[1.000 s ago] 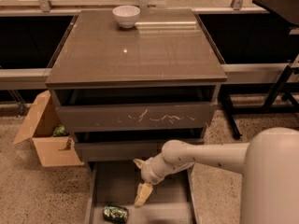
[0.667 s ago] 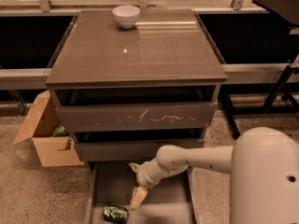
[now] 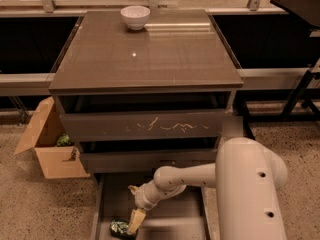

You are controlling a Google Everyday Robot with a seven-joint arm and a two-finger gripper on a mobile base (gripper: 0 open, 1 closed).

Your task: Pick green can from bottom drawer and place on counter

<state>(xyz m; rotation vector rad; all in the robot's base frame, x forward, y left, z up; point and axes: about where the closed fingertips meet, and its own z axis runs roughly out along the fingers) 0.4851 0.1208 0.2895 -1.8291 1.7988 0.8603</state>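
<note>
My gripper is going to close on the end of the green can (image 3: 127,227) that lies nearer the middle of the bottom drawer.
The green can (image 3: 119,228) lies on its side at the front left of the open bottom drawer (image 3: 172,220), at the lower edge of the camera view. My gripper (image 3: 133,205) reaches down into the drawer from the right and is open. Its lower cream fingertip (image 3: 136,220) is right beside the can's right end; I cannot tell whether they touch. The other fingertip (image 3: 132,189) is further back. The counter (image 3: 145,59) is the glossy grey-brown top of the cabinet, above the drawers.
A white bowl (image 3: 135,16) stands at the back of the counter. The scratched drawer front (image 3: 145,125) is above my arm. An open cardboard box (image 3: 47,146) with a green item (image 3: 63,140) sits on the floor to the left. Dark table legs (image 3: 300,96) stand at right.
My arm has moved left and lower into the drawer, bringing the gripper's lower finger up beside the can. The can has not moved.
</note>
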